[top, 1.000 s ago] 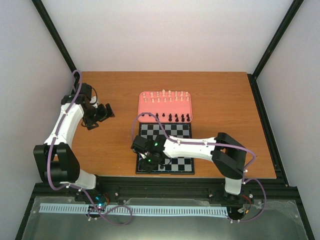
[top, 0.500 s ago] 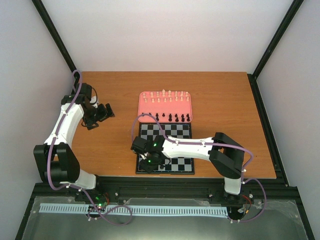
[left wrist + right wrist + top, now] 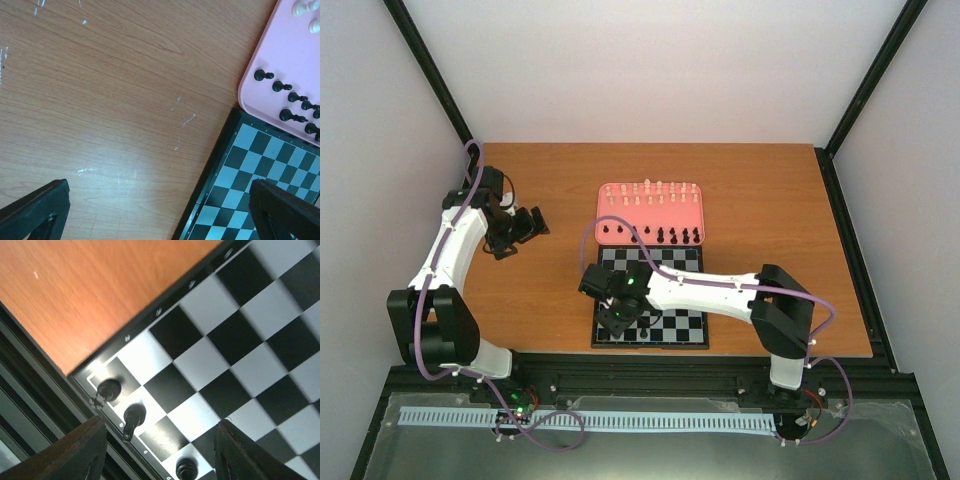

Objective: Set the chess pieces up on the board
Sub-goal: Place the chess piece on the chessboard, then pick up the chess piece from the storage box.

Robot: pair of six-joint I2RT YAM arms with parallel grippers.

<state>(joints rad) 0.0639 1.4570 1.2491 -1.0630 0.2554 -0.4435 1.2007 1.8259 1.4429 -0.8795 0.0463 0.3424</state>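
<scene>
I will close my right gripper on the top of the black piece (image 3: 633, 238) that stands apart from the others in the pink tray's row closest to the board.
The board (image 3: 672, 262) lies near the table's front edge, just below the pink tray (image 3: 650, 217). My right gripper (image 3: 618, 318) hovers open over the board's near left corner, nothing between its fingers. In the right wrist view three black chess pieces stand on the board (image 3: 200, 362) along its edge row: one at the corner (image 3: 109, 389), one beside it (image 3: 133, 416), and a third (image 3: 185, 469) near my right gripper (image 3: 160, 455). Cream pieces (image 3: 650, 192) and black pieces (image 3: 665, 235) stand in the tray. My left gripper (image 3: 530, 227) is open over bare wood, left of the tray.
In the left wrist view the tray's corner (image 3: 280, 55) with black pieces (image 3: 282, 86) sits just above the board's corner (image 3: 250, 165), with my left gripper (image 3: 160, 215) wide over the table. The black frame rail (image 3: 650, 365) runs along the table's front.
My right gripper has gone from shut to open, leaving a black piece standing on the board's near row, and has drawn slightly up and away. The left arm has not moved.
</scene>
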